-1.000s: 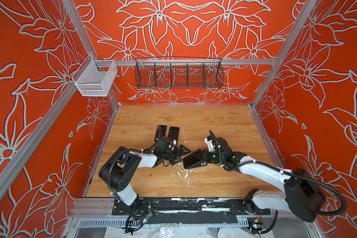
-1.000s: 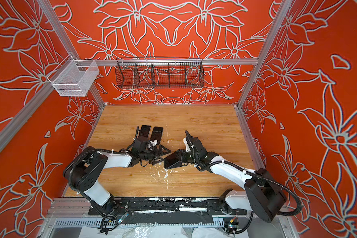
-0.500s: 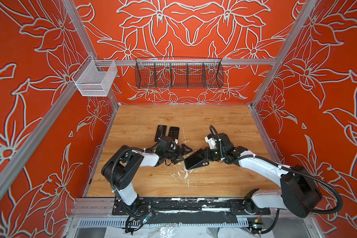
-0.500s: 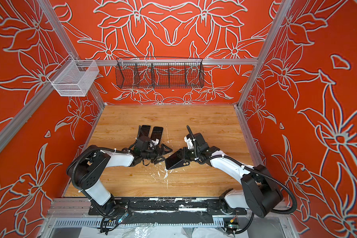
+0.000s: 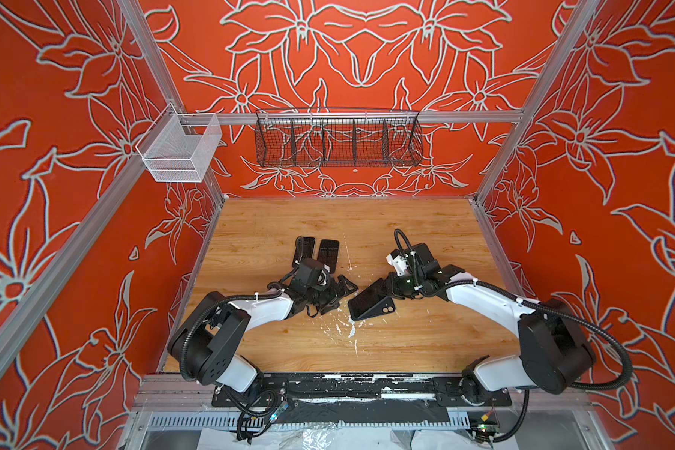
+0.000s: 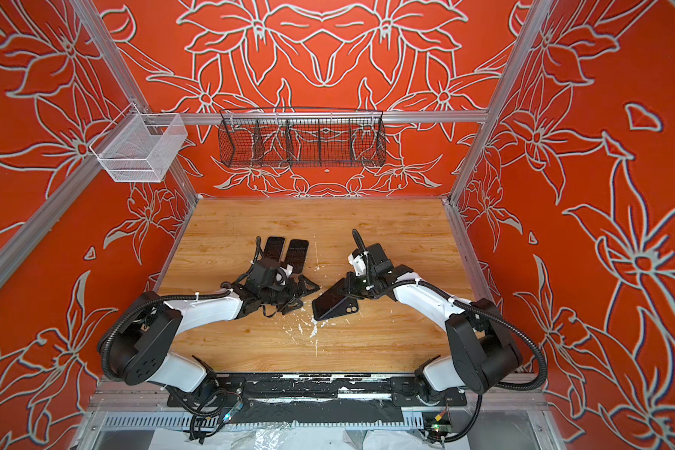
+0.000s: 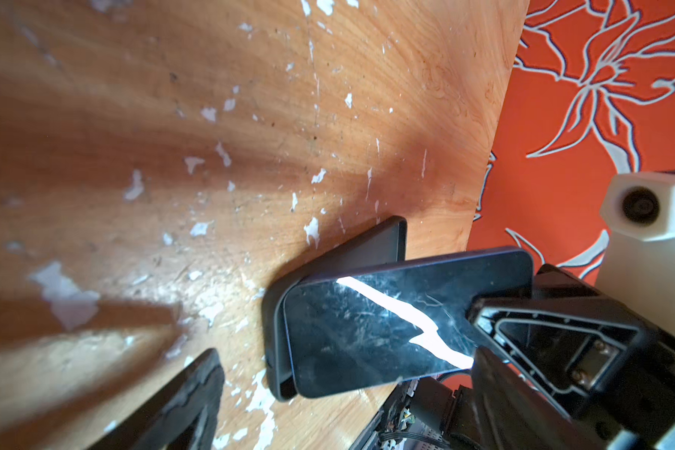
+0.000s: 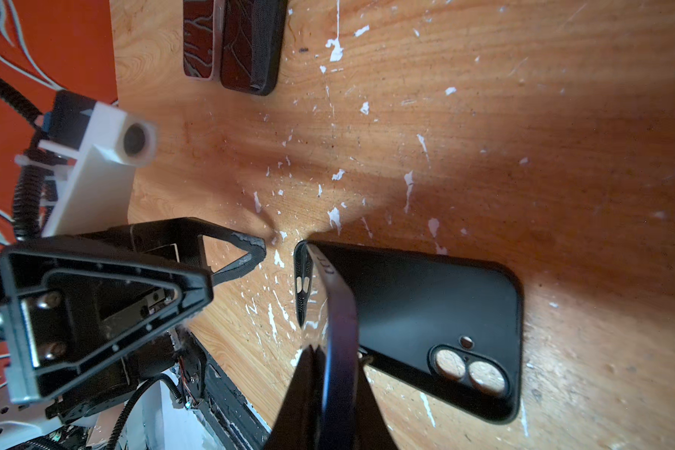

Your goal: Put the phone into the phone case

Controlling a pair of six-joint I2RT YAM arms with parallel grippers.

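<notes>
Next, my right gripper lets go of the black phone flat over the open phone case (image 5: 376, 305) (image 8: 418, 324), covering the phone case's two camera holes.
A black phone case (image 5: 382, 310) (image 6: 347, 310) lies open side up on the wooden table (image 5: 406, 343), its two camera holes toward the front. My right gripper (image 5: 391, 287) (image 8: 336, 364) is shut on the black phone (image 5: 369, 295) (image 6: 330, 297) (image 8: 340, 311). The phone is tilted, and its low end rests in the case's left end. The left wrist view shows the phone (image 7: 386, 331) rising out of the case (image 7: 275, 331). My left gripper (image 5: 339, 293) (image 6: 304, 295) (image 8: 230, 272) is open just left of the case and holds nothing.
Two more dark flat phone-like items (image 5: 304, 249) (image 5: 329, 249) (image 8: 246, 43) lie side by side behind the left gripper. A black wire basket (image 5: 338, 138) and a white mesh basket (image 5: 178, 150) hang on the walls. White flakes (image 5: 349, 331) dot the table in front of the case.
My right wrist has swung slightly toward the back, still shut on the phone, which stays tilted over the case. The left gripper has stayed open in nearly the same place.
</notes>
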